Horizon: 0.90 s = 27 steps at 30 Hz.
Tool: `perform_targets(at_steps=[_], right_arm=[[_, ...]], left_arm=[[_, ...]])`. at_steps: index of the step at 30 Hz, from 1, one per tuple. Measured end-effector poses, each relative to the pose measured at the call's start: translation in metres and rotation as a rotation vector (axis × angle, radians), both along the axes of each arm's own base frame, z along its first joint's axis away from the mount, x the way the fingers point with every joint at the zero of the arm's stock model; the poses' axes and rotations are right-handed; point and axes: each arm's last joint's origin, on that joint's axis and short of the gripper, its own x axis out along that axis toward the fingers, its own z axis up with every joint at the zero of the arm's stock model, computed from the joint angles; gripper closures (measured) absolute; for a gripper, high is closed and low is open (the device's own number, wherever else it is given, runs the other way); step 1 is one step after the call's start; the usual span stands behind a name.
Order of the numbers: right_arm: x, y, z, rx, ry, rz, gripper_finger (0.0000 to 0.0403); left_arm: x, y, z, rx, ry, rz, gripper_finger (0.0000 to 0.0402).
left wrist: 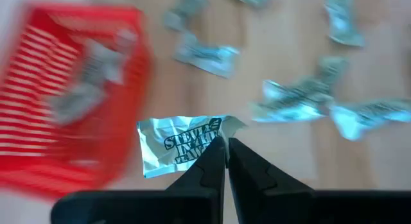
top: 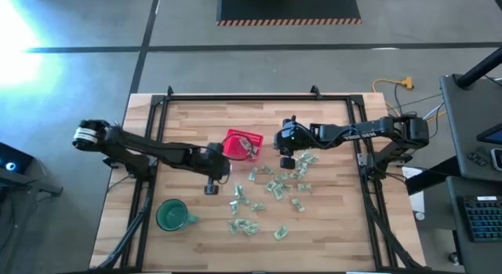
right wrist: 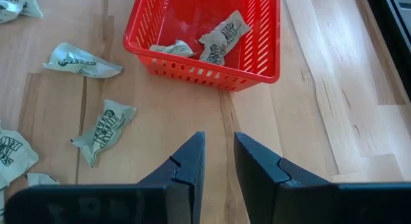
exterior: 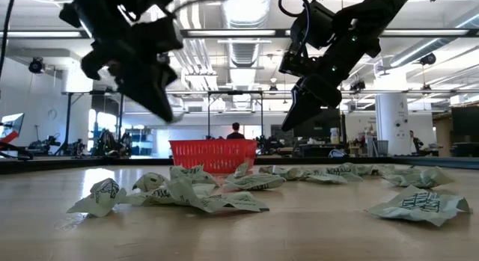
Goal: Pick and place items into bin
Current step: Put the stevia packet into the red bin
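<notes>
My left gripper lets go of the crinkled item inside the red mesh bin (top: 240, 147) (left wrist: 69, 142), next to the items lying in it.
Several pale green-and-white wrapped items (top: 271, 188) lie scattered on the wooden table right of centre. The red mesh bin (top: 241, 144) stands at mid-table with a few items (right wrist: 221, 34) inside it. My left gripper (left wrist: 226, 146) hangs above the table just near-left of the bin, shut on one crinkled item (left wrist: 180, 144). My right gripper (right wrist: 218, 147) hovers to the right of the bin, above the table. It is open by a narrow gap, with nothing between its fingers. My left gripper pinches one end of the crinkled item (left wrist: 210, 146) between its two fingertips. The fingers slant down toward the table. Most of the item sticks out to one side of the fingertips, lifted clear of the table.
A dark-green mug (top: 172, 215) stands near the table's front left. A black frame (top: 259, 97) runs around the table's edges. More items (exterior: 202, 192) lie in front of the bin (exterior: 213, 154) in the low view.
</notes>
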Motion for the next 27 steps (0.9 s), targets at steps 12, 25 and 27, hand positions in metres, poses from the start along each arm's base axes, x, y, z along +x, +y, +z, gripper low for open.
perform_targets(at_steps=[12, 25, 27], right_arm=[[0.0, 0.0, 0.0, 0.001, -0.002, -0.003, 0.0339], [0.0, 0.0, 0.0, 0.002, -0.003, -0.002, 0.0339], [0.0, 0.0, 0.0, 0.002, -0.003, -0.003, 0.0339]], left_arm=[[0.01, 0.019, 0.017, 0.287, -0.164, 0.078, 0.0401], [0.027, 0.058, -0.004, 0.34, -0.127, 0.146, 0.0401], [0.03, 0.064, -0.007, 0.339, -0.128, 0.142, 0.0401]])
